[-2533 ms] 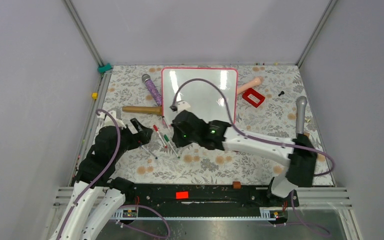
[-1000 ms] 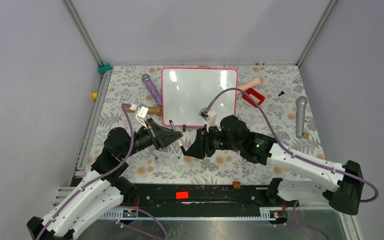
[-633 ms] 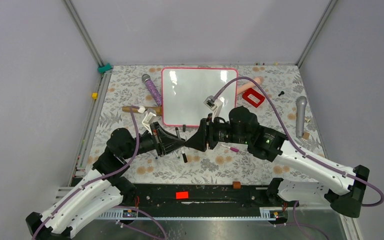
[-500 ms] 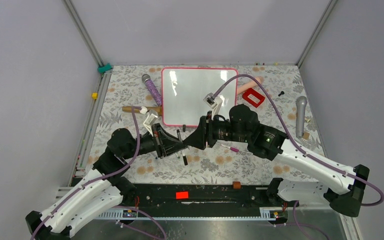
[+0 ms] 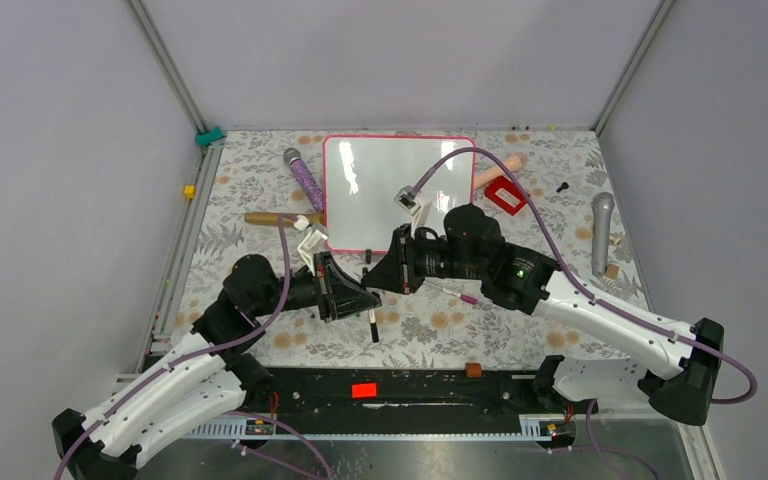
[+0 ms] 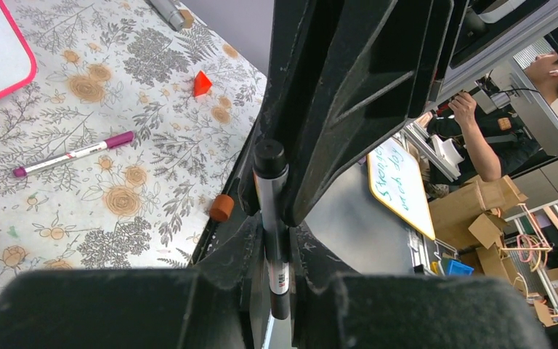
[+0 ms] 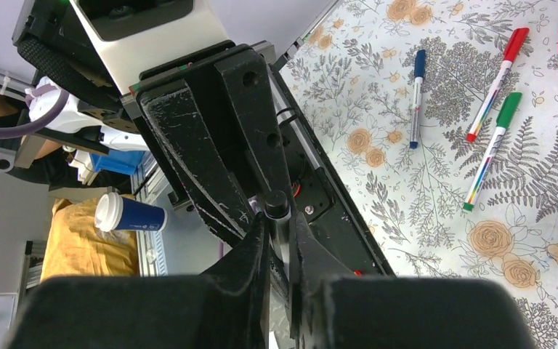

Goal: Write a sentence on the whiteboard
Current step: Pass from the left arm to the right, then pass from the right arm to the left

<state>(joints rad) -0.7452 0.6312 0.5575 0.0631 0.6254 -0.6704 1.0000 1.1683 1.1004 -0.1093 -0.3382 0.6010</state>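
Observation:
Next, the left gripper opens and grabs the marker's cap (image 5: 374, 334) before writing, as it pinches the black marker's middle near my right gripper.
The whiteboard (image 5: 400, 190) lies flat at the back of the table, pink-framed. Its face shows only glare, and the sentence is not in view. One corner of the whiteboard (image 6: 3, 43) shows in the left wrist view. My left gripper (image 5: 360, 298) is shut on a black marker (image 5: 373, 325), which is held slanting, front to back, above the table in front of the board. In the left wrist view my left gripper (image 6: 276, 240) pinches the marker's barrel (image 6: 280, 280). My right gripper (image 5: 380, 275) meets it from the opposite side. In the right wrist view my right gripper (image 7: 277, 233) is shut near the marker's rear end (image 7: 276, 205).
A purple marker (image 5: 457, 294) lies under the right arm. Red (image 7: 495, 83), green (image 7: 492, 149) and blue (image 7: 416, 98) markers lie on the floral cloth. A red frame block (image 5: 506, 194), grey microphone (image 5: 600, 232), purple microphone (image 5: 305, 180) and wooden handle (image 5: 270, 217) flank the board.
The left gripper moved rightward and nearer, then shut on the black marker. The right gripper rose, its jaws staying shut.

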